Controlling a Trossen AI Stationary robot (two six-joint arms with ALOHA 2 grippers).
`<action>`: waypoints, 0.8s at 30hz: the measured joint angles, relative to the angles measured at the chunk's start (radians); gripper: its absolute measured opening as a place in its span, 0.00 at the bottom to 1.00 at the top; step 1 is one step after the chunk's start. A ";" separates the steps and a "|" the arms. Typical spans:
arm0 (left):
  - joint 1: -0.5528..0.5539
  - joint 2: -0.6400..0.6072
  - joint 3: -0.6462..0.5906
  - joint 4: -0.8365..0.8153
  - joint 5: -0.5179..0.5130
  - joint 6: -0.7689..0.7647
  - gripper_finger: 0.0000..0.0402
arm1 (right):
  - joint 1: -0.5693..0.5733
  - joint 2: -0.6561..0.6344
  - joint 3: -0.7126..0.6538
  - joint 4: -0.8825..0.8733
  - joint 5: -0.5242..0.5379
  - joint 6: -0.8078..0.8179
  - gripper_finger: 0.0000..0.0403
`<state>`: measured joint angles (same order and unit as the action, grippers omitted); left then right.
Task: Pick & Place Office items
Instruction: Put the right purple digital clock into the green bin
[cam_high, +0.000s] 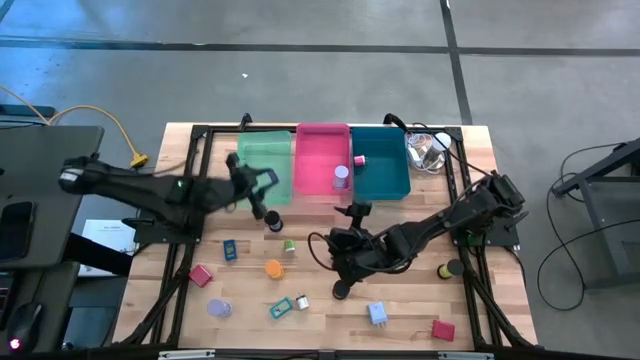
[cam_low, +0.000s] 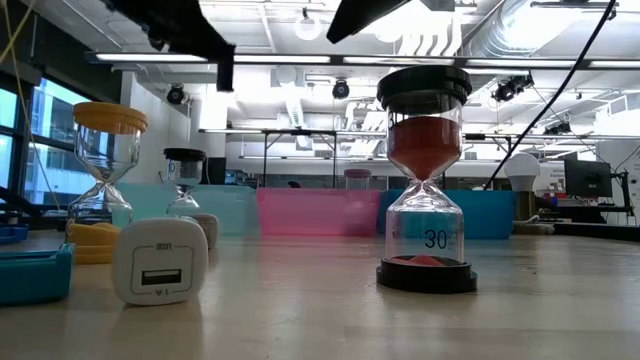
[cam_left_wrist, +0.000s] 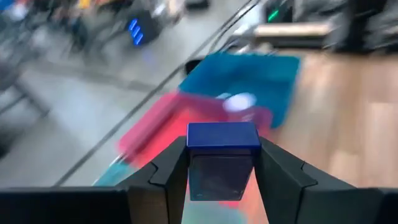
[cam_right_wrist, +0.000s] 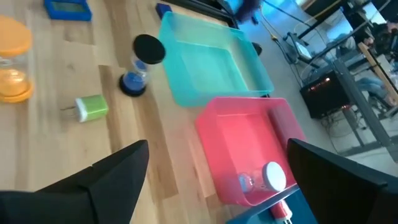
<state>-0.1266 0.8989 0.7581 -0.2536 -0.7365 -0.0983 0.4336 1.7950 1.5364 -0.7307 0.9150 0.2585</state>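
I will set the small purple digital clock in the middle of the green tray (cam_high: 262, 165) with my left gripper.
My left gripper (cam_high: 262, 192) hovers at the near edge of the green tray (cam_high: 262, 160) and is shut on a small purple digital clock. My right gripper (cam_right_wrist: 217, 180) is open above mid-table (cam_high: 340, 245), facing the green and pink trays, and touches nothing. Loose items stand on the wood: a blue-sand hourglass with black caps (cam_high: 273, 222), a green charger (cam_high: 289, 245), an orange hourglass (cam_high: 273, 268), a red block (cam_high: 200, 275) and a red-sand hourglass marked 30 (cam_low: 428, 180). A purple-capped hourglass (cam_high: 341, 177) lies in the pink tray (cam_high: 322, 150). My left gripper pinches the purple digital clock between its two fingers (cam_left_wrist: 171, 168), one on each side face just under the clock's purple top (cam_left_wrist: 222, 135). The purple digital clock is upright in the hold and lifted clear of the table.
The teal tray (cam_high: 382, 175) holds a small red item (cam_high: 360, 160). A white bulb-shaped lamp (cam_high: 430, 150) sits at the far right corner. Near the front edge are a purple disc (cam_high: 218, 308), a teal clip (cam_high: 280, 308), a white-blue charger (cam_high: 377, 313) and another red block (cam_high: 443, 329).
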 joint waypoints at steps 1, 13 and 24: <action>0.050 0.000 0.030 -0.073 0.017 -0.018 0.36 | 0.003 0.000 0.000 -0.001 0.000 0.000 0.91; 0.701 0.216 0.119 -0.300 0.583 -0.006 0.37 | 0.014 0.000 0.000 -0.014 -0.007 0.011 0.91; 0.889 0.462 0.119 -0.299 0.693 0.040 0.37 | 0.025 0.000 0.000 -0.026 -0.034 0.030 0.91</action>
<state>0.7627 1.3610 0.8768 -0.5529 -0.0440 -0.0580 0.4587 1.7950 1.5364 -0.7567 0.8807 0.2888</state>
